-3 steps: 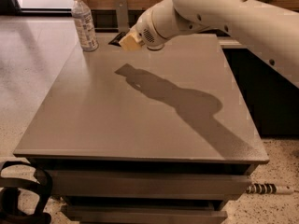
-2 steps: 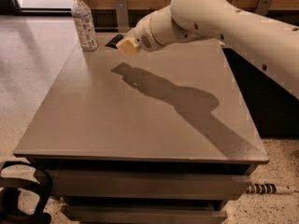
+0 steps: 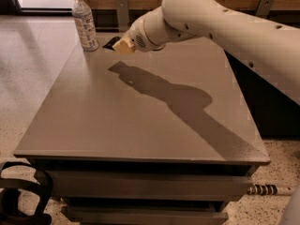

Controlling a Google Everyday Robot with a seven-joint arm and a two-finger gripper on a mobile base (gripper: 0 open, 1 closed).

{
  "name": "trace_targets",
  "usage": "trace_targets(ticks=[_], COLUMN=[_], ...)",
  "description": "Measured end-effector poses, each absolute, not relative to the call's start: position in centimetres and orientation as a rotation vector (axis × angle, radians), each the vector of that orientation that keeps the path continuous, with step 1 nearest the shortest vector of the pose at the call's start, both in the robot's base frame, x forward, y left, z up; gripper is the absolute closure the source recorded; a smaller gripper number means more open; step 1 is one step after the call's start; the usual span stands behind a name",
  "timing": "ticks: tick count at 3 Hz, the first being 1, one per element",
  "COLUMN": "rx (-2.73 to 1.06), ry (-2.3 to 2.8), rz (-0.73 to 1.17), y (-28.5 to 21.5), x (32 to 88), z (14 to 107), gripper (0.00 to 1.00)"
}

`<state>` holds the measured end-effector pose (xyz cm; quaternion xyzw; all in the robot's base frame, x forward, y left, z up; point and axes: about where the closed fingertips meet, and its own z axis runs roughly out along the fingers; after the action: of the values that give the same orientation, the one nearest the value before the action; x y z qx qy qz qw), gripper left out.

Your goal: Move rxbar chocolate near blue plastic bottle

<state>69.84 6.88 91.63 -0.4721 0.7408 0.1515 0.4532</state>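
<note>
Next, I release the rxbar chocolate, held above the table's far edge, on the grey table [image 3: 116, 56], beside the plastic bottle's base.
The plastic bottle [image 3: 85, 21], clear with a white cap and pale label, stands upright at the table's far left corner. My gripper [image 3: 120, 46], with tan fingertips [image 3: 125, 46], hangs just right of the bottle, above the table's far edge. It is shut on the rxbar chocolate [image 3: 111, 42], whose black wrapper sticks out to the left of the fingers. The bar's end is a short gap from the bottle's base. Most of the bar is hidden by the gripper.
The grey table [image 3: 140, 125] carries my arm's long shadow [image 3: 178, 102]. A wood-panelled wall with metal brackets [image 3: 123, 11] runs behind it. A dark cabinet [image 3: 276, 102] stands at the right. Black cabling [image 3: 23, 196] lies on the floor at the front left.
My gripper has moved a little to the left and slightly down with the bar in it, closer to the bottle. The bottle has not moved.
</note>
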Motion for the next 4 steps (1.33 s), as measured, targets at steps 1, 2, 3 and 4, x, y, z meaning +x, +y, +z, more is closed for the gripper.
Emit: trace_targets(ticks=[1, 2, 3, 4], rx=[-1.145, -1.112, -1.070, -1.073], ry=[1.858, 1.875, 1.861, 1.866], rz=[0.425, 0.449, 0.513, 0.520], y=[8.3, 8.9, 9.5, 9.8], x=[74.0, 76.6, 78.7, 78.8], z=[88.7, 86.1, 84.0, 83.4], gripper=[1.00, 1.00, 1.00, 0.83])
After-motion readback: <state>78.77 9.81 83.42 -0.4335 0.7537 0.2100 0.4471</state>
